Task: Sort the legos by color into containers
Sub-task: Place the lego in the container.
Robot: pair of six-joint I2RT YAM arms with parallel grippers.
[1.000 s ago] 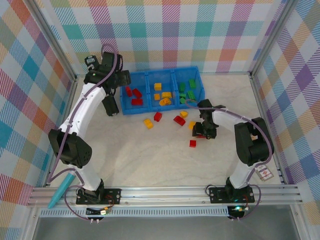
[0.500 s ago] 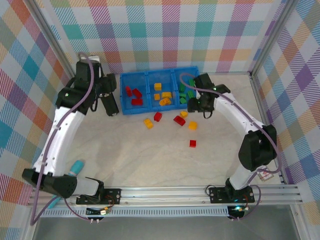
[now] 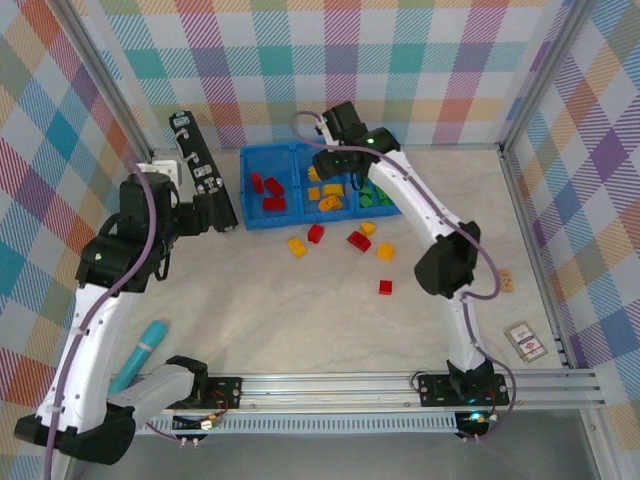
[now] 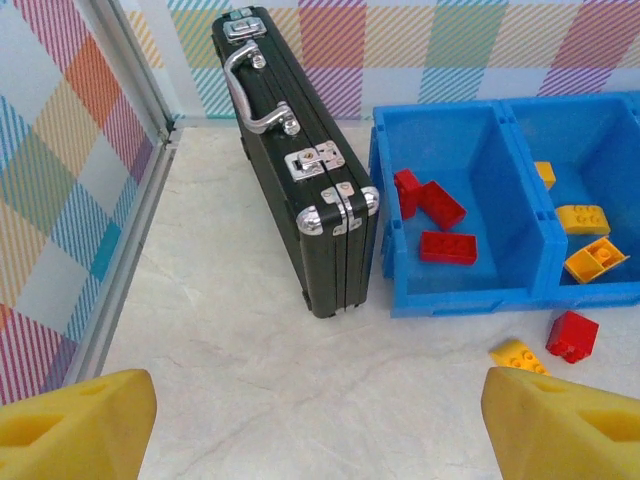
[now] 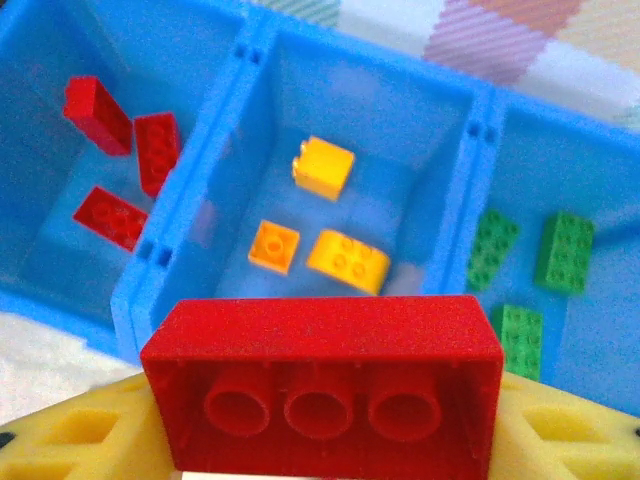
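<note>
Next, I let go of the red lego, now above the middle compartment with the yellow legos, with my right gripper on top of the red legos in the bin point(image 3: 277, 195) point(image 5: 146, 188), near the divider.
My right gripper point(image 5: 322, 440) is shut on a red lego point(image 5: 325, 390), held underside toward the camera above the front wall of the blue bin point(image 5: 225, 185). Below it the left container holds red legos point(image 5: 110, 215), the middle one yellow legos point(image 5: 345, 260), the right one green legos point(image 5: 565, 250). From above, the right gripper point(image 3: 336, 162) hangs over the bin point(image 3: 270, 222). Loose red legos point(image 3: 358, 240) and yellow legos point(image 3: 297, 246) lie on the table in front of the bin. My left gripper point(image 4: 320, 430) is open and empty over bare table, left of the bin point(image 4: 460, 300).
A black case point(image 4: 300, 170) stands upright against the bin's left end, close to my left gripper point(image 3: 192, 215). A teal tool point(image 3: 140, 355) lies at the near left. Small cards point(image 3: 525, 340) lie at the right. Checked walls enclose the table.
The right arm swung from the table's right side up over the bin with the red lego. The left arm drew back from the bin's left end, and its jaws opened wider.
</note>
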